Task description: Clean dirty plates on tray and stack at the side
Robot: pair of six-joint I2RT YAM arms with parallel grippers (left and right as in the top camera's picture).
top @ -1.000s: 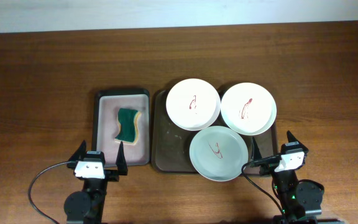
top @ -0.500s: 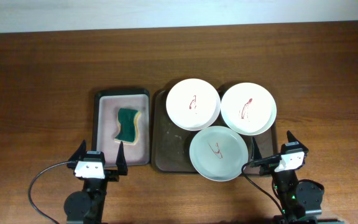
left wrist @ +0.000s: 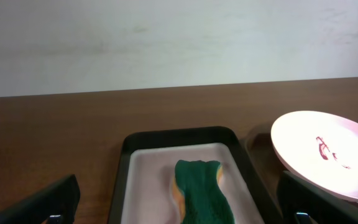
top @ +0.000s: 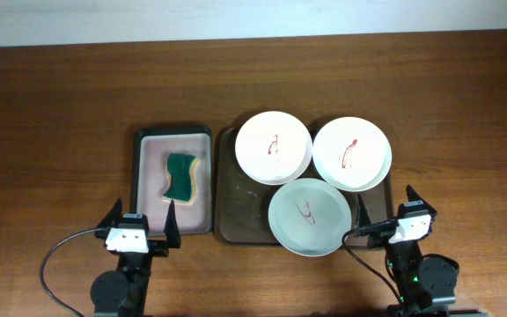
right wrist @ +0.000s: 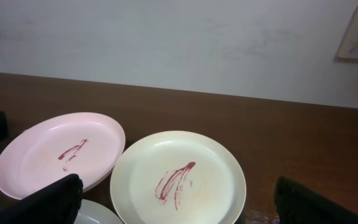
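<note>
My left gripper should grab the middle of the green sponge (top: 180, 179) (left wrist: 202, 198) in the small tray, because the smeared plates need to be wiped.
Three white plates with red smears lie on the dark brown tray (top: 240, 207): one at back left (top: 273, 146), one at back right (top: 351, 154), one at the front (top: 309, 217). The right wrist view shows the back left plate (right wrist: 61, 158) and the back right plate (right wrist: 178, 180). The left wrist view shows the back left plate (left wrist: 328, 152). My left gripper (top: 142, 223) is open and empty, at the front edge of the small tray. My right gripper (top: 385, 213) is open and empty, just right of the front plate.
A smaller black-rimmed tray with a pale pink inside (top: 150, 163) stands left of the brown tray and holds a green sponge (top: 181, 176), also in the left wrist view (left wrist: 199, 193). Bare wooden table lies all around.
</note>
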